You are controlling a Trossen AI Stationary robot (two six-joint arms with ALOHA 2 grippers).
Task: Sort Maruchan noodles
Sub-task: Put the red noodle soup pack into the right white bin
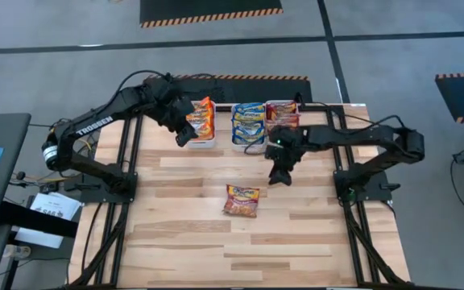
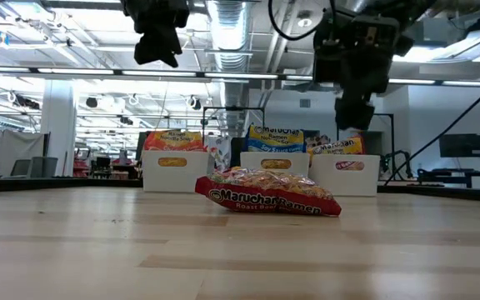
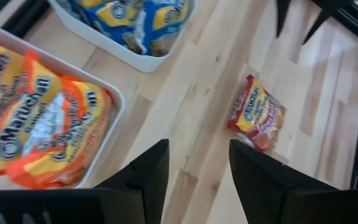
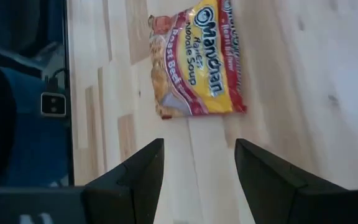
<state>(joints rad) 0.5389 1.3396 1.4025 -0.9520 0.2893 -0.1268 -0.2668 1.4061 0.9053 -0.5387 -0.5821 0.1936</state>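
The dark red noodle packet's far corner (image 1: 256, 192) (image 4: 234, 106) is the one nearest the bin of red packets. My right gripper will close on it.
A dark red Maruchan noodle packet (image 1: 242, 200) lies flat on the wooden table, alone near its middle; it also shows in the right wrist view (image 4: 196, 59) and the left wrist view (image 3: 257, 113). My right gripper (image 1: 280, 175) hangs open just on the far-right side of it, with nothing between its fingers. My left gripper (image 1: 185, 135) hovers open above the near end of the bin of orange packets (image 3: 39, 124), empty. Blue packets (image 1: 249, 122) fill the middle bin, and red ones (image 1: 283, 113) the right bin.
Three white bins (image 2: 173, 171) stand in a row at the table's far edge. Bare wood spreads around the lone packet and toward the near edge (image 1: 240, 258). Black frame rails (image 1: 127, 185) run along both sides of the table.
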